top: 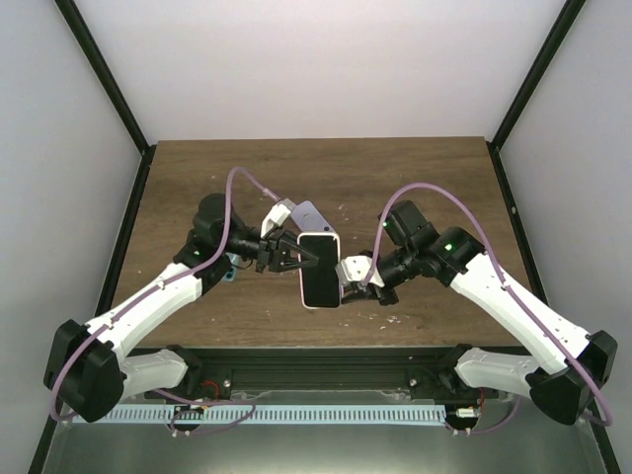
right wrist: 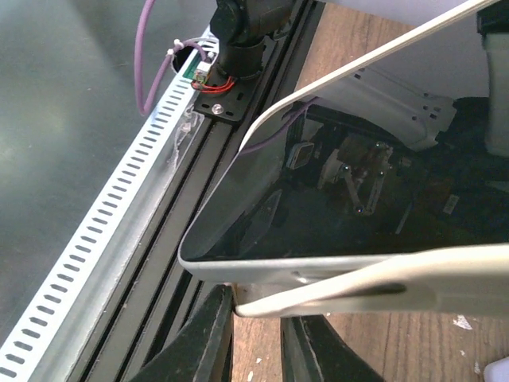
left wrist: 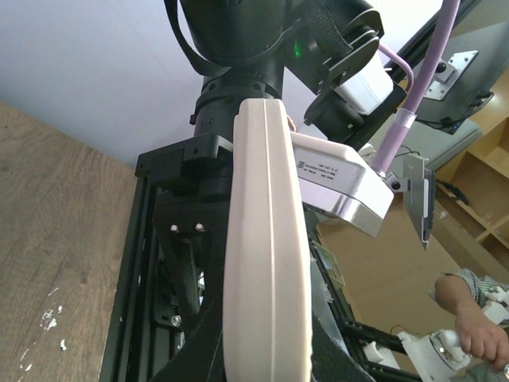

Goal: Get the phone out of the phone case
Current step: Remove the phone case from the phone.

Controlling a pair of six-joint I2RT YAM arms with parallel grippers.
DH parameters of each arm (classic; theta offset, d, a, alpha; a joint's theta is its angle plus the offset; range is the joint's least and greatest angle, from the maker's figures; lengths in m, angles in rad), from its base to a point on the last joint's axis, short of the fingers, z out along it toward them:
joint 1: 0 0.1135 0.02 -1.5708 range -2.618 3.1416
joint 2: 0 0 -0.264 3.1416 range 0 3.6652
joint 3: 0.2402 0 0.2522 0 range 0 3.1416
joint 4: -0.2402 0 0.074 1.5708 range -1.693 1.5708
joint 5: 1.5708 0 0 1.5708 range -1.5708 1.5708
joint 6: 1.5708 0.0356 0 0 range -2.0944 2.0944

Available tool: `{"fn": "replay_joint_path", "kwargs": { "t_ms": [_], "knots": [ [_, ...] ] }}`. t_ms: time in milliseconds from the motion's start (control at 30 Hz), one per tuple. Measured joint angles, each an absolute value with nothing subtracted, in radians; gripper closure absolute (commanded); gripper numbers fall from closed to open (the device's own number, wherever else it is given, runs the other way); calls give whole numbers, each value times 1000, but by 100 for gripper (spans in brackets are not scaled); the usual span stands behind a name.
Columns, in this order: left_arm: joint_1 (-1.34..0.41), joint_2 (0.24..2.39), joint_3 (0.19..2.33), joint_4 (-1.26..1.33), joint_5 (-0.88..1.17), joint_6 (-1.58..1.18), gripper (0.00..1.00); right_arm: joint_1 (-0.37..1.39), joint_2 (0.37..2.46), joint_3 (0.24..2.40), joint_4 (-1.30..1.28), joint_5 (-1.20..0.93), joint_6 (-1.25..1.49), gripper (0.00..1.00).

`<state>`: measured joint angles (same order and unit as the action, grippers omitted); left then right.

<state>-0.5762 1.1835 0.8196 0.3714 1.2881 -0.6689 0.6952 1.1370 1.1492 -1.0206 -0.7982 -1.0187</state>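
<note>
The phone case's edge is peeled off the phone's corner, so I should take the phone case's side (top: 339,249) with my right gripper, freeing my left gripper to move to the phone case's near end.
The phone (top: 320,269), dark screen up, hangs above the wooden table (top: 415,178) between both arms, in its pale pink phone case (top: 320,234). My left gripper (top: 289,255) is shut on the phone's left edge. In the left wrist view the pale edge of the phone case (left wrist: 266,263) runs up from between the left gripper's (left wrist: 266,354) dark fingers. The right gripper (top: 348,276) is at the lower right edge. In the right wrist view the phone (right wrist: 350,199) shows a silver rim, and the phone case's (right wrist: 382,278) lip is peeled down from that corner. That lip sits pinched in the right gripper (right wrist: 256,342).
A lilac object (top: 314,210) lies on the table just behind the phone. A small blue thing (top: 229,269) lies beside the left arm. White flecks (top: 387,318) dot the wood. The black frame rail (right wrist: 238,111) and a slotted metal strip (right wrist: 103,223) run along the near edge.
</note>
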Motion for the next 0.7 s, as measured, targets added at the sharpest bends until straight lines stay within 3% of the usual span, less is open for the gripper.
{"fn": "replay_joint_path", "kwargs": {
  "t_ms": [267, 467, 700],
  "knots": [
    [-559, 1183, 815, 448, 1258, -721, 100, 635, 1147, 1119, -933, -863, -939, 86],
    [-556, 1178, 807, 474, 1216, -723, 100, 581, 1164, 1100, -873, -922, -806, 79],
    [-557, 1174, 846, 311, 1163, -580, 100, 554, 1196, 1089, -794, -971, -618, 71]
  ]
}}
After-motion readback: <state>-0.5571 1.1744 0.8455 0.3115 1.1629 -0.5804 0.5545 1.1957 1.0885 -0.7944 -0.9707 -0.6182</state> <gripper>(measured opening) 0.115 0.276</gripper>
